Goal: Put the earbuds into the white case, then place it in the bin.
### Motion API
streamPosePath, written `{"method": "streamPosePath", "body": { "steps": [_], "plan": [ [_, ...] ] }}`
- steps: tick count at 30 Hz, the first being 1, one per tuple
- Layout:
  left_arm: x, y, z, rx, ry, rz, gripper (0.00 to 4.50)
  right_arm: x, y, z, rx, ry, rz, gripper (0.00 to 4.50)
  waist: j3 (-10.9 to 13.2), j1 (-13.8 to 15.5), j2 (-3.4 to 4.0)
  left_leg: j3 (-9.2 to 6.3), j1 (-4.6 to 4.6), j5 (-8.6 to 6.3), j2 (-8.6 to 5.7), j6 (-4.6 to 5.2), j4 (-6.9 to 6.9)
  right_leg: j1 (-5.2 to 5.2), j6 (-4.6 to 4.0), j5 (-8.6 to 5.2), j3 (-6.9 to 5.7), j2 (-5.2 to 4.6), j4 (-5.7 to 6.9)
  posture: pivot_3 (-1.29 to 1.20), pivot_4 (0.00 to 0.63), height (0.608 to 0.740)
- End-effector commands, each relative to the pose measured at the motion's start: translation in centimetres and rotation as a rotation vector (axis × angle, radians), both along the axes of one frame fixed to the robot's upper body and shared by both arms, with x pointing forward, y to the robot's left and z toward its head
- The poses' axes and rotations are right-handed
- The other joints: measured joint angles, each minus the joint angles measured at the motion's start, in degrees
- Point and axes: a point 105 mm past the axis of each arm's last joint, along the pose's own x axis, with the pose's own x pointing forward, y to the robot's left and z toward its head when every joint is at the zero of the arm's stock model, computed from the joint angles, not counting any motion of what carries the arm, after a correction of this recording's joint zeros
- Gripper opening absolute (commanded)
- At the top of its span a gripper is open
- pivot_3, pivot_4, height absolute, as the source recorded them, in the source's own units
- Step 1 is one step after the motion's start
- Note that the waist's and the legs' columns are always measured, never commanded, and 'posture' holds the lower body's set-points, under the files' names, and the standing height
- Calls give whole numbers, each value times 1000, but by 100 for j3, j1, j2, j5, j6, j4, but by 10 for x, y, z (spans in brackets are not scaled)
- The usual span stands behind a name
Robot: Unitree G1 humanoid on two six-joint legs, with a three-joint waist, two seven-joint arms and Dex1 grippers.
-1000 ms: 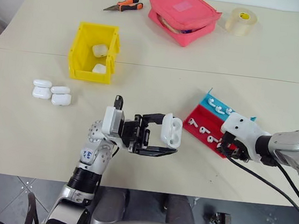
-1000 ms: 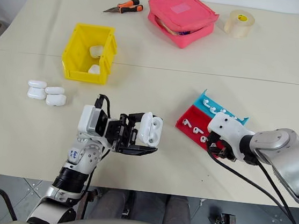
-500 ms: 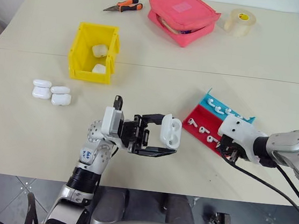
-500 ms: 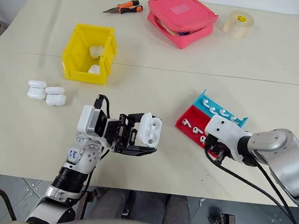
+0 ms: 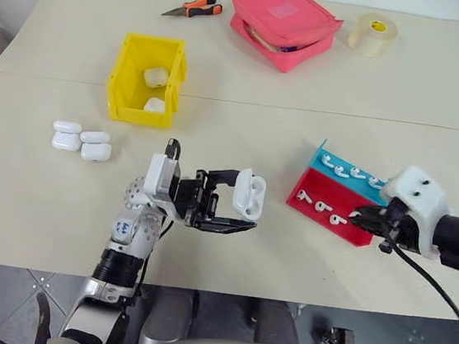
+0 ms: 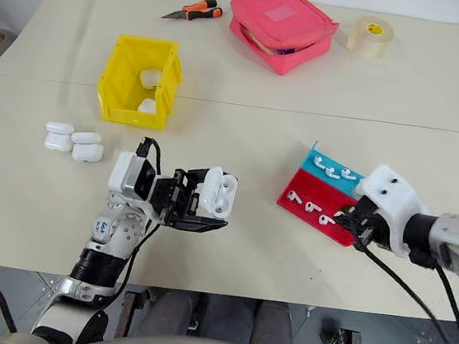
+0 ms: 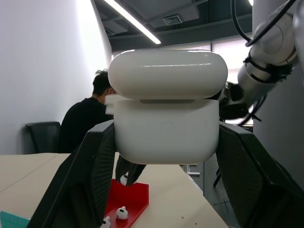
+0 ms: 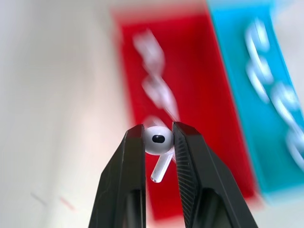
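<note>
Next, my right gripper releases the earbud, now just above the tray's near edge, in the far slot of the open white case (image 5: 259,184) in my left gripper.
My left gripper (image 5: 241,205) is shut on the white case (image 5: 248,196), held above the table's front middle with its lid flipped open. In the left wrist view the case (image 7: 166,128) sits between my two black fingers (image 7: 90,180). My right gripper (image 5: 359,217) hovers just above the near edge of the red and blue tray (image 5: 309,184). It is shut on one earbud (image 8: 158,138), stem hanging down. More earbuds (image 5: 323,206) lie in the tray. The yellow bin (image 5: 124,67) stands at the far left with two cases inside.
Two spare white cases (image 5: 82,140) lie left of my left arm. A pink zip pouch (image 5: 286,19), a tape roll (image 5: 371,32) and orange-handled pliers (image 5: 192,7) sit along the far edge. A person (image 7: 88,128) sits in the background.
My right gripper closed on an earbud in the red half of the tray and lifted it up and to the right, toward the tray's right end. The left gripper moved the case a little to the left.
</note>
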Motion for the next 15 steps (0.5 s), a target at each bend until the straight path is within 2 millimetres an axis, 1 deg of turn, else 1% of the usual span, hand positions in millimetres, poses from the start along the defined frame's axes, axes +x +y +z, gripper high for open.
{"method": "streamPosePath", "body": {
  "steps": [1, 4, 6, 9, 11, 13, 15],
  "plan": [
    [1, -1, 9, -10, -19, -18, 2783, -8, 8, 21, 99, -203, 73, 462, 0, -10, 0, 3, 1, 0, -3, 0, 2, 0, 4, 2, 4, 0, 0, 0, 150, 740],
    [2, -2, 11, -1, -21, -22, 2783, -12, 21, 31, 263, -319, 115, 462, 0, -55, 0, 5, 10, 1, -1, 1, 1, 6, 7, 4, 8, 0, 2, 0, 150, 740],
    [3, -1, 12, -1, -21, -20, 2783, -11, 25, 36, 313, -365, 114, 462, 0, -81, 1, 4, 12, 1, 2, 0, -1, 5, 6, 3, 8, 3, 3, 0, 150, 740],
    [4, -3, 12, 18, -19, -13, 2783, -15, 47, 51, 516, -460, 168, 462, -1, -79, 1, 2, 14, 3, 6, -4, -3, 4, 5, 3, 8, 7, 5, 0, 150, 740],
    [5, -2, 12, 25, -18, -10, 2783, -17, 56, 55, 581, -472, 190, 462, -2, -77, 4, 1, 15, 3, 7, -5, -3, 3, 4, 2, 9, 7, 5, 0, 150, 740],
    [7, 1, 12, 29, -11, -3, 2783, -19, 72, 57, 636, -480, 234, 462, -2, -78, 4, -1, 15, 3, 5, -5, -3, 3, 4, 2, 10, 6, 6, 0, 150, 740],
    [7, 3, 10, 42, -2, -4, 2783, -20, 90, 63, 710, -507, 282, 462, -2, -80, 4, -2, 15, 3, 4, -5, -3, 3, 4, 2, 11, 6, 6, 0, 150, 740]
  ]
}}
